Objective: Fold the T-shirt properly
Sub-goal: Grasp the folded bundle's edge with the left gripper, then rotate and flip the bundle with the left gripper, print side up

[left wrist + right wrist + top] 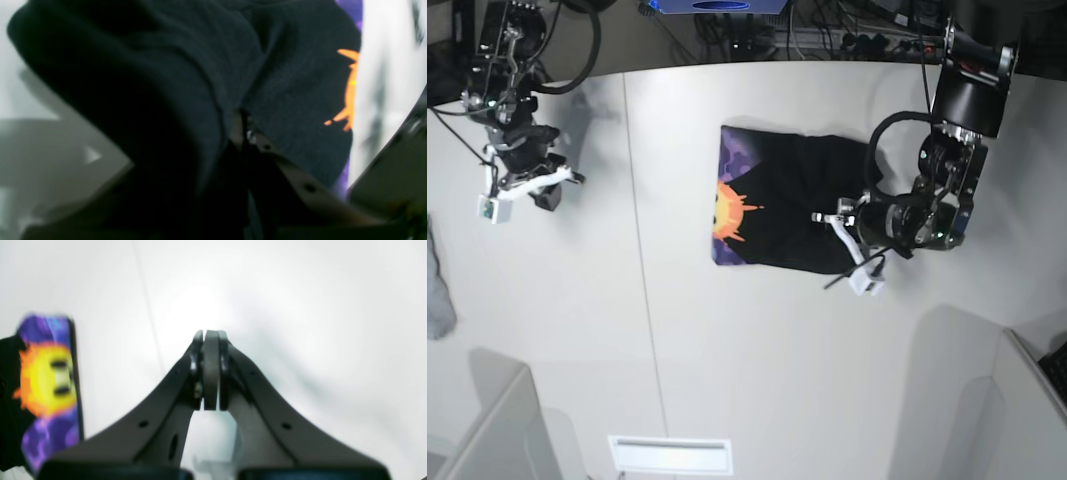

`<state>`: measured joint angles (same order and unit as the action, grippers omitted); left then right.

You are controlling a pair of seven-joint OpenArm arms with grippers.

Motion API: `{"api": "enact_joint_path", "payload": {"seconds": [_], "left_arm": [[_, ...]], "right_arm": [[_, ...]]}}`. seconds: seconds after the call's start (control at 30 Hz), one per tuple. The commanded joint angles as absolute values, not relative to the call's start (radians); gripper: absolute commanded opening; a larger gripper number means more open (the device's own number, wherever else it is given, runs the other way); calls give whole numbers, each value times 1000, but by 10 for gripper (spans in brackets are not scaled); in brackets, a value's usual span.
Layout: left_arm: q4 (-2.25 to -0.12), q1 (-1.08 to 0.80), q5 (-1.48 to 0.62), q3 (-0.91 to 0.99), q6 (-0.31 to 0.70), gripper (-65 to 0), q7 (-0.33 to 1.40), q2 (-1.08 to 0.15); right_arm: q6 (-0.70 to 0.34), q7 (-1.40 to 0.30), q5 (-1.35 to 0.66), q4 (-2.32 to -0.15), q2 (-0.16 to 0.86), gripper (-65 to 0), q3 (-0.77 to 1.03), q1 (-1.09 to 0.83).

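My left gripper should release the black T-shirt on the white table (pixel 720 200) (pixel 355 86) beside the long thin seam.
The black T-shirt (pixel 802 205) lies partly folded on the white table (pixel 757 350), its orange-yellow sun on purple print (pixel 727 215) showing along its left edge. My left gripper (pixel 824 217) is over the shirt's right part. In the left wrist view its fingers (pixel 267 150) are shut on bunched black cloth (pixel 186 83), with the orange print (pixel 348 90) at the right. My right gripper (pixel 572 178) is far to the left of the shirt. In the right wrist view it (pixel 210 340) is shut and empty over bare table, with the print (pixel 46 383) at the left edge.
A small grey cloth (pixel 437 290) lies at the table's left edge. Grey panels stand at the near left (pixel 487 420) and near right (pixel 957 400). Cables and equipment (pixel 827 30) lie behind the table's far edge.
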<state>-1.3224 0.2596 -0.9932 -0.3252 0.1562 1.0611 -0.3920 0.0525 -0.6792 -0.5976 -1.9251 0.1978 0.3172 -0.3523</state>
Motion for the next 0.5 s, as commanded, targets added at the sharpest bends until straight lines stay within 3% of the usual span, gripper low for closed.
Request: {"api": "enact_joint_path", "payload": {"seconds": [0.0, 0.2, 0.47], "left_arm": [[-1340, 309, -1009, -386, 168, -650, 1044, -406], [-1351, 446, -826, -699, 182, -650, 1044, -409], [-1371, 504, -463, -862, 526, -650, 980, -375]], "right_arm": [[38, -657, -598, -1929, 200, -650, 346, -357], [28, -656, -598, -1919, 150, -650, 440, -424], [28, -650, -593, -1916, 122, -650, 473, -467]]}}
